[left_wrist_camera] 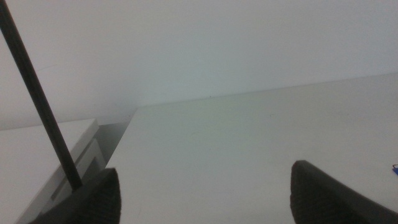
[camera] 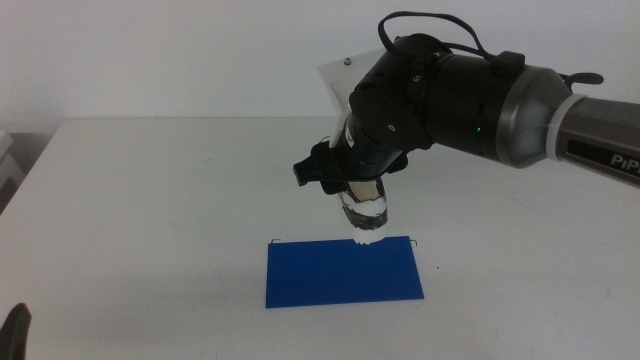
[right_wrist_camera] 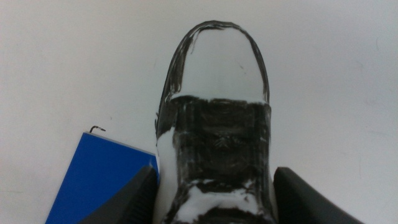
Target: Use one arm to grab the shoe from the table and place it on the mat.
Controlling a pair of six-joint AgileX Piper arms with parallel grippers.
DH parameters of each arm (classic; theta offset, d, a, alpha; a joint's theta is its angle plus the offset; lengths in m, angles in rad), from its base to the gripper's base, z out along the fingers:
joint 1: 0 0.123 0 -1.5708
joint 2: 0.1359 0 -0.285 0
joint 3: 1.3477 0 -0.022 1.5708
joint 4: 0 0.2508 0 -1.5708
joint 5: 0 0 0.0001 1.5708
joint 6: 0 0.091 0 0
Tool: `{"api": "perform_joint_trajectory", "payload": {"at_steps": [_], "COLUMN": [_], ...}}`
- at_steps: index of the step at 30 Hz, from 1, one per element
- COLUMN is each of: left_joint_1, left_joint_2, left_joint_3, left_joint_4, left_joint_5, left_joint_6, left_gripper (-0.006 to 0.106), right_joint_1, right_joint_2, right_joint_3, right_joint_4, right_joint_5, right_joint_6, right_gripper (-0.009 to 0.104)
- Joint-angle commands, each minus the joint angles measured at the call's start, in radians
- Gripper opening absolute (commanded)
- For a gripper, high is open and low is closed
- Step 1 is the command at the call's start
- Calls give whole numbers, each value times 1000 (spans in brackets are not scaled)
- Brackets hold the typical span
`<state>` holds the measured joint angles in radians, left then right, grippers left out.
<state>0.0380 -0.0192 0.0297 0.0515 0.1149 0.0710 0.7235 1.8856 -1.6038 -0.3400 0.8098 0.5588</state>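
My right gripper is to place the shoe. It will put the shoe down lengthwise on the middle of the blue mat [camera: 338, 267].
My right gripper [camera: 357, 190] is shut on the shoe [camera: 367, 215], a white sneaker with black patches. It holds the shoe at the far edge of the blue mat [camera: 343, 272], near the middle of the white table [camera: 150, 190]. In the right wrist view the shoe [right_wrist_camera: 217, 118] fills the space between the jaws of the right gripper [right_wrist_camera: 217, 208], and a corner of the mat [right_wrist_camera: 99, 180] shows beside it. I cannot tell whether the shoe touches the mat. My left gripper [camera: 15, 330] waits at the near left edge, and in its wrist view it [left_wrist_camera: 205, 199] is open and empty.
A white panel [camera: 335, 75] is fixed on the right arm's wrist, above the gripper. A white box [left_wrist_camera: 37, 155] sits off the table's left edge, with a thin black cable [left_wrist_camera: 37, 99] crossing in front of it.
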Motion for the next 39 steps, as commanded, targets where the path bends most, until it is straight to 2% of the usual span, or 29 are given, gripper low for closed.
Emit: {"api": "perform_joint_trajectory", "payload": {"at_steps": [1, 5, 9, 16, 19, 22, 31, 33, 39], "left_joint_1": [-4, -4, -4, -4, -4, -4, -4, -4, -4], "left_joint_2": [-7, -7, -7, -7, -7, -7, -7, -7, -7], "left_joint_3": [5, 5, 5, 5, 5, 5, 5, 5, 5], "left_joint_4": [-9, -9, -9, -9, -9, -9, -9, -9, -9], "left_joint_5": [-81, -81, -81, -81, -81, -81, -81, -81, -81], "left_joint_6": [-7, -7, -7, -7, -7, -7, -7, -7, -7], "left_gripper": [94, 94, 94, 94, 94, 94, 94, 94, 94], "right_joint_1": [-1, -1, -1, -1, -1, -1, -11, -36, -80], "right_joint_2": [-57, -57, -57, -57, -57, -57, -57, -39, -37], "right_joint_3": [-40, -40, -40, -39, -39, -39, -39, -30, 61], "right_joint_4": [-31, -31, -6, 230, 340, 412, 417, 458, 481], "right_joint_5": [-31, -27, -24, -2, 6, 6, 11, -1, -82], "right_joint_6": [-21, -114, -412, -1092, -1276, -1354, -1393, -1386, -1416], "right_gripper": [-4, -4, -4, -4, -4, -4, -4, -4, -4]}}
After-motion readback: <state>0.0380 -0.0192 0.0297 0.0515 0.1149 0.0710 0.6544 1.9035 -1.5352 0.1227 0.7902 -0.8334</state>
